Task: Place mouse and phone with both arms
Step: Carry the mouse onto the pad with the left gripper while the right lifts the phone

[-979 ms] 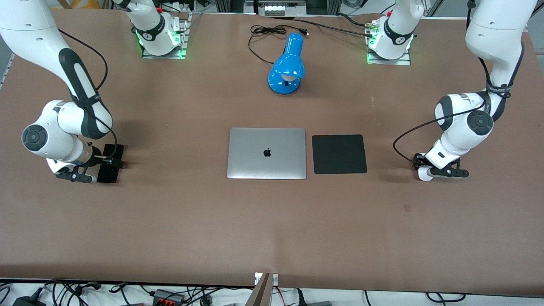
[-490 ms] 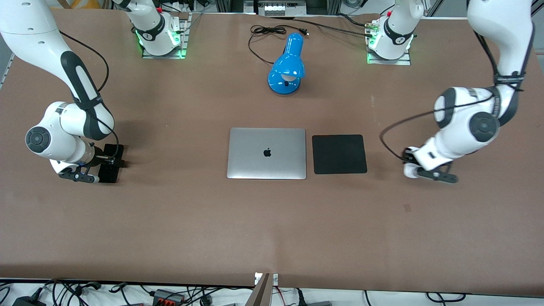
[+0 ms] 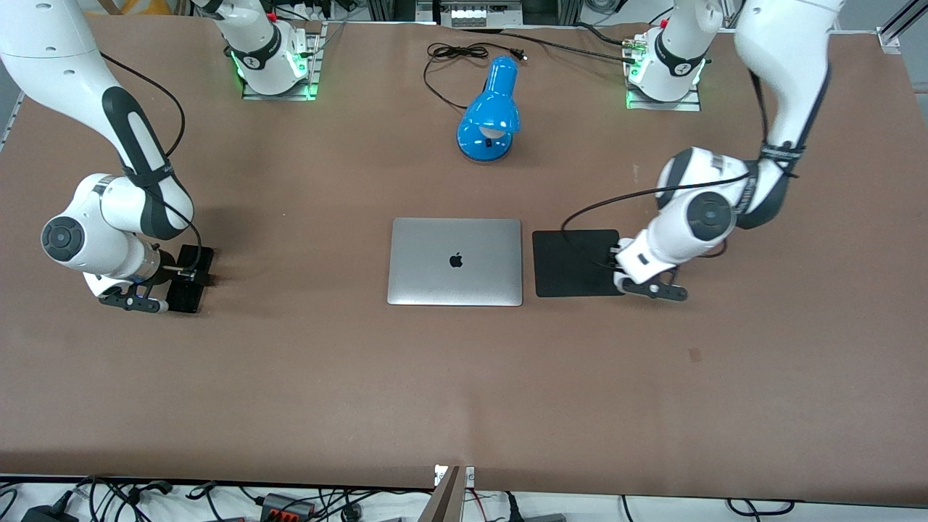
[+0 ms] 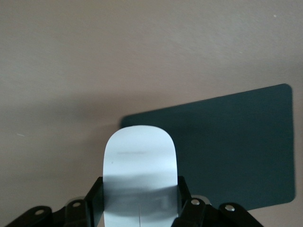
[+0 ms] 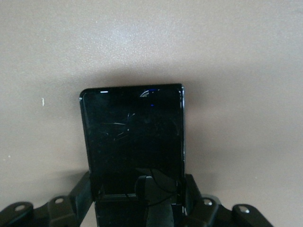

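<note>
Next, I set the black phone down beside the silver laptop's edge opposite the black pad point(image 3: 358, 269) with my right gripper.
The white oval mouse point(image 4: 139, 165) sits between the fingers of my left gripper point(image 4: 139, 201), which is shut on it. In the front view the left gripper point(image 3: 636, 285) hangs over the edge of the black square pad point(image 3: 573, 262) toward the left arm's end of the table. The black phone point(image 5: 132, 137) is held up off the brown table at the right arm's end. My right gripper point(image 5: 139, 198) has a finger against each long side of it. In the front view the right gripper point(image 3: 177, 275) is low over the phone point(image 3: 187, 297).
A closed silver laptop point(image 3: 455, 261) lies at the table's middle, beside the black pad point(image 4: 227, 151). A blue desk lamp point(image 3: 489, 112) with a black cable point(image 3: 453, 54) stands farther from the front camera than the laptop.
My left arm has carried the mouse from the left arm's end of the table to the black pad's edge. The right arm has stayed at the phone.
</note>
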